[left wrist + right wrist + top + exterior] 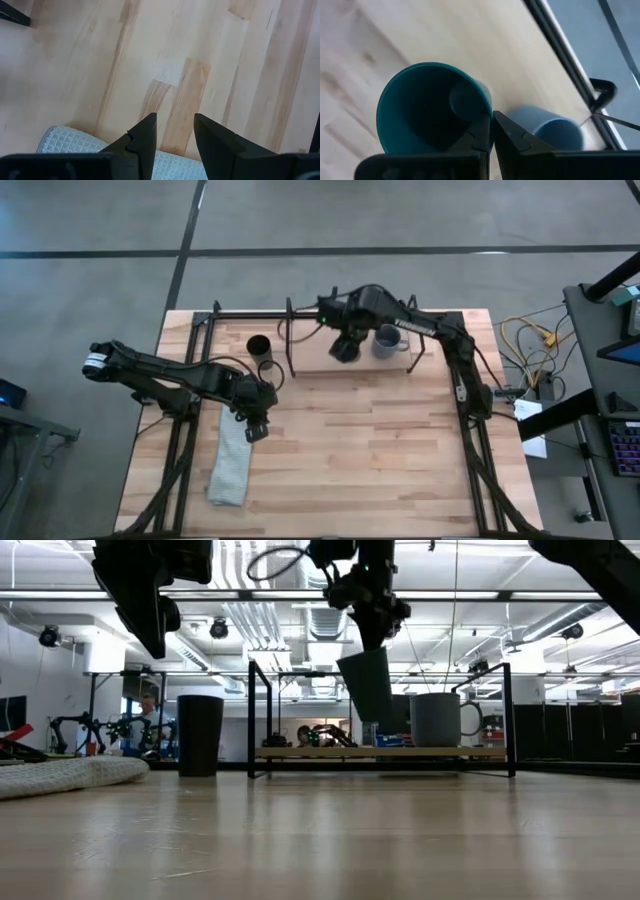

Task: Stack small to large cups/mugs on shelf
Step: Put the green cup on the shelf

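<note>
The robot's right gripper should set the dark teal cup, now held over the shelf, down on the shelf's wooden board (346, 347) (492, 75) next to the grey-blue mug.
My right gripper (345, 345) is over the shelf (300, 752), shut on the dark teal cup (368, 685), which shows from above in the right wrist view (427, 107). The grey-blue mug (437, 718) stands on its base on the shelf's wooden board, just right of the cup, its handle pointing right. On the table left of the shelf, the tall black tumbler (200, 735) stands upright. My left gripper (172, 130) is open and hovers over the near-left of the table (255, 425), above the end of a pale towel. My right gripper pinches the teal cup's rim (488, 104) on the side facing the mug, one finger (480, 132) inside the cup and the other outside. The fingers come from above, pointing down. The cup hangs below them, tilted, lifted clear above the shelf board.
A pale folded towel (232, 465) lies on the table's near-left part, under my left gripper. The shelf's thin black rods (250, 715) rise at its ends. Bare wooden table (380, 450) lies in front of the shelf. A person sits in the room behind.
</note>
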Controlling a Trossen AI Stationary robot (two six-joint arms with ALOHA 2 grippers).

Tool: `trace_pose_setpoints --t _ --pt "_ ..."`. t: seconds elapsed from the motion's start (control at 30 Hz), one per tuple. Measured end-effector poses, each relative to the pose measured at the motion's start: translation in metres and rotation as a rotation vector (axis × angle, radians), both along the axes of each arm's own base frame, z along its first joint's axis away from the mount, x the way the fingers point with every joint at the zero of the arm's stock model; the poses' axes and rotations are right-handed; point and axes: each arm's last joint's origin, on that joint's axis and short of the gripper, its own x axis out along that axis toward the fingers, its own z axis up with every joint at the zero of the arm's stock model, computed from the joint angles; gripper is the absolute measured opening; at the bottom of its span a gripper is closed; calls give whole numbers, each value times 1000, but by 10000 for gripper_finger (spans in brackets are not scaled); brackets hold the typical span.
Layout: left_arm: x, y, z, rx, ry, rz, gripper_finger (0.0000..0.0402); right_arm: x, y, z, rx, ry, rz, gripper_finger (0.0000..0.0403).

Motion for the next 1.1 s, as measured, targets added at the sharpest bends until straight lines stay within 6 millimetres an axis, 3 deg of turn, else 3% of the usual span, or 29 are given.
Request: trace_pose_setpoints --t 0.2,0.37,0.63,1.1 --pt "0 0 -1 1 4 0 116 -10 -35 -1 42 -31 -78 9" --pt "0 0 -1 1 3 0 116 -13 -51 -1 76 -91 -142 9" --pt "0 0 -1 1 2 0 116 -8 -60 -11 142 -168 -183 9" --pt "0 0 -1 -1 -3 0 116 -9 -66 -49 168 -94 -236 9"
